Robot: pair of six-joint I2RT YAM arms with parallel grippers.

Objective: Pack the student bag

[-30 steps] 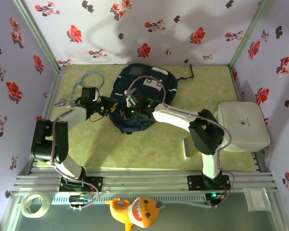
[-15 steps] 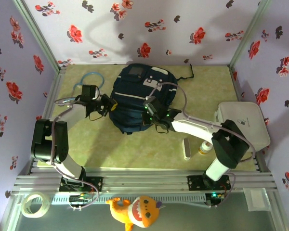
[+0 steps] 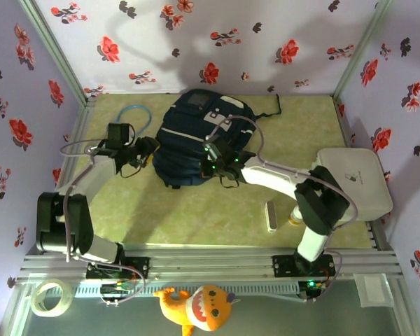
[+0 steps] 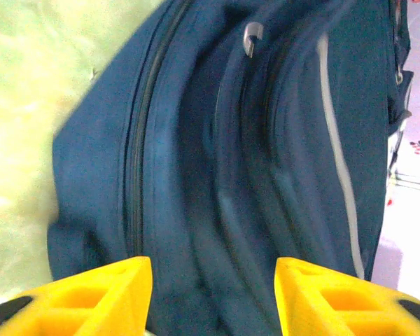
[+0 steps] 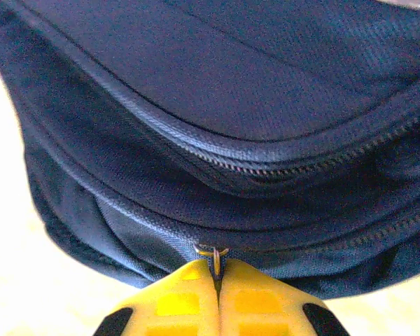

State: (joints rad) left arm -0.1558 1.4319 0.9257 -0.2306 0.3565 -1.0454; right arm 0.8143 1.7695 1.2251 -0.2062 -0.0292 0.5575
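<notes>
I need to pinch the fabric fold (image 4: 227,210) with my left gripper to steady the bag, because my right gripper holds the zip pull and the bag's other end lies loose.
The student bag (image 3: 196,129) is a dark navy backpack lying flat in the middle of the table, and its fabric and zips show close up in both wrist views (image 4: 217,154) (image 5: 210,119). My right gripper (image 5: 218,274) is shut on a small metal zip pull (image 5: 215,256) at the bag's near edge; from above it sits at that edge (image 3: 208,164). My left gripper (image 4: 213,294) stands open at the bag's left side (image 3: 149,149), with mostly bag fabric seen beyond its yellow fingers (image 4: 91,297). Another zip pull (image 4: 252,36) lies farther along the bag.
A white rounded case (image 3: 353,183) rests at the right edge. A small white stick (image 3: 271,215) and a yellow bottle (image 3: 295,218) lie near the right arm. A blue cable loop (image 3: 129,115) lies back left. A tape roll (image 3: 47,297) and a plush toy (image 3: 196,308) sit in front of the table.
My left gripper has opened and drawn back to the left off the bag. My right gripper, still shut, swung right along the bag's near edge, then back a little.
</notes>
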